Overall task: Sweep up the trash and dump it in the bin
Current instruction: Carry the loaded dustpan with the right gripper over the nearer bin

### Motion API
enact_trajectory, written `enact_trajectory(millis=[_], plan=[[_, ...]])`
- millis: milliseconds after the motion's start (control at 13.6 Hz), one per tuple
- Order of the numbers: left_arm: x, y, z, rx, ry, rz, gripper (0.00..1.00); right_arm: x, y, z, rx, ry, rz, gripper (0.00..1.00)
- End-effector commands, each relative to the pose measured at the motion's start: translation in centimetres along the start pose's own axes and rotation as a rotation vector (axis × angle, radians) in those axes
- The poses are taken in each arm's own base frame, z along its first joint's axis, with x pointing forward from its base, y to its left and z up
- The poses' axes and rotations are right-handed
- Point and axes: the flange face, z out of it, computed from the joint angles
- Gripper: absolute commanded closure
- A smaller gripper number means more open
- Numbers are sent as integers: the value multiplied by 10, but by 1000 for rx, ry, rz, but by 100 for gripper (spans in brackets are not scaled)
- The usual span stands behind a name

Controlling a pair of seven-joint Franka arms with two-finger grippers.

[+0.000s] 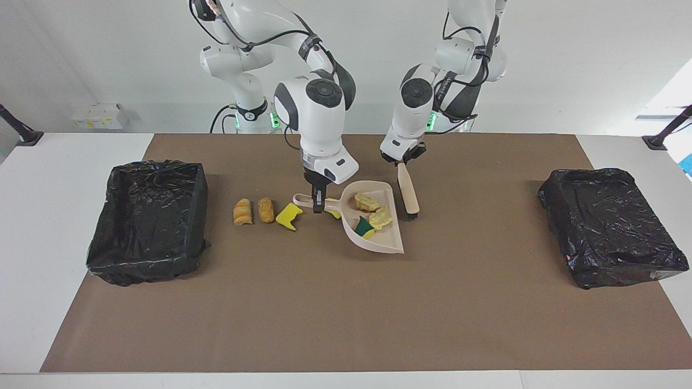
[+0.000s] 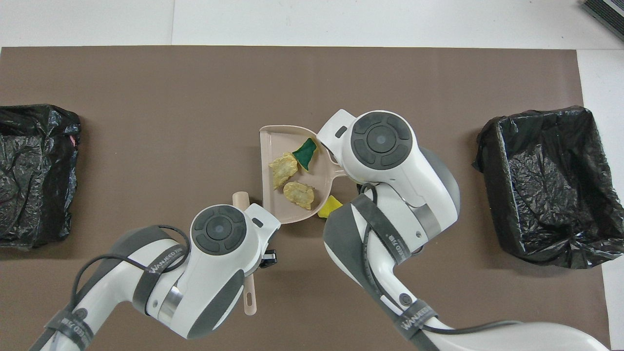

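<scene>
Next, I set the beige brush on the bare mat [image 2: 275, 308] between my arms, nearer me than the dustpan, using my left gripper. The brush is now bristles down beside the pan.
My right gripper [image 1: 319, 201] is shut on the handle of the beige dustpan [image 1: 394, 246], which it holds a little above the mat. In the pan lie two yellow scraps [image 1: 367, 202] and a green-and-yellow sponge bit [image 1: 363, 226]; from overhead the green bit [image 2: 306, 153] lies beside the yellow ones [image 2: 299, 192]. My left gripper [image 1: 403, 161] is shut on the handle of the beige brush [image 1: 406, 192], bristles down beside the pan. On the mat lie two bread-like chunks [image 1: 243, 211], a yellow sponge piece [image 1: 288, 216] and a small yellow bit [image 2: 330, 205] under the pan's handle.
One black-lined bin [image 1: 148, 219] stands at the right arm's end of the table, and another black-lined bin [image 1: 611, 224] at the left arm's end. A brown mat [image 1: 346, 313] covers the table's middle.
</scene>
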Motion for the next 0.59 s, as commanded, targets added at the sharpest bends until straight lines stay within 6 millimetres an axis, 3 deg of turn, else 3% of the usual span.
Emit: enact_trajectory(millis=[0,220,367,513], plan=[[-54,17,4,0,60,2,100,-54,11,-20,41,18,-21,100],[-103,33,9,-9,91,27,100,-132,31,-31,78,50,1,100],[-140,30,21,-11,110,57,100,-188,37,-35,85,46,42,100],[-156,22,31,-15,118,52,100,-254,44,-39,76,41,47,100]])
